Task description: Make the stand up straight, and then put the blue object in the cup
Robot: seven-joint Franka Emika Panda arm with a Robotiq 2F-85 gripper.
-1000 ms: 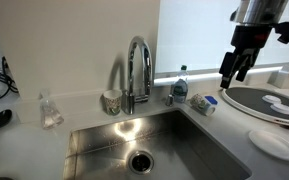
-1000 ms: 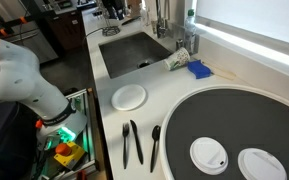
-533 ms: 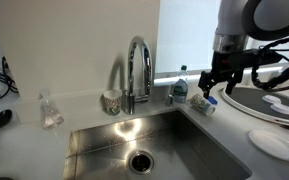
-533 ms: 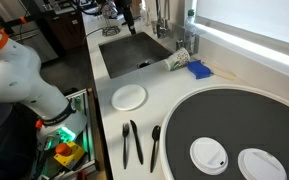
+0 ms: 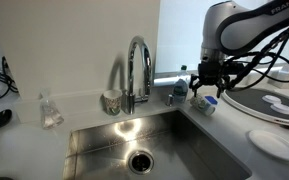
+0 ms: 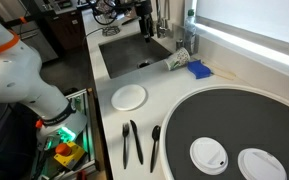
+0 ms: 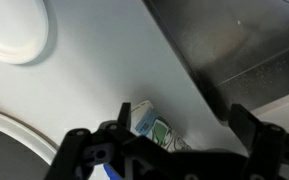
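The cup's rim (image 5: 198, 99) is beside the blue object. My gripper takes hold there next, so that I can stand the cup up straight.
The cup (image 6: 177, 63) lies on its side on the counter beside the sink, and in the wrist view the cup (image 7: 149, 124) shows a greenish print. The small blue object (image 6: 198, 70) rests right next to it; it also shows in an exterior view as the blue object (image 5: 211, 99) and as a sliver at the wrist view's bottom edge. My gripper (image 5: 208, 90) hovers just above both, open and holding nothing. In the wrist view the gripper (image 7: 164, 150) straddles the cup from above, with dark fingers (image 7: 259, 140) on either side.
The steel sink (image 5: 92, 133) and faucet (image 5: 137, 68) lie left of the cup. A white patterned cup (image 5: 111, 101) and a clear bottle (image 5: 180, 85) stand behind. A black round disc (image 6: 234, 125) holds white lids (image 6: 209, 155). A white plate (image 6: 129, 96) and black utensils (image 6: 132, 142) sit near.
The arm has swung down and to the left from high above the disc, ending over the cup and blue object. The jaws stayed open.
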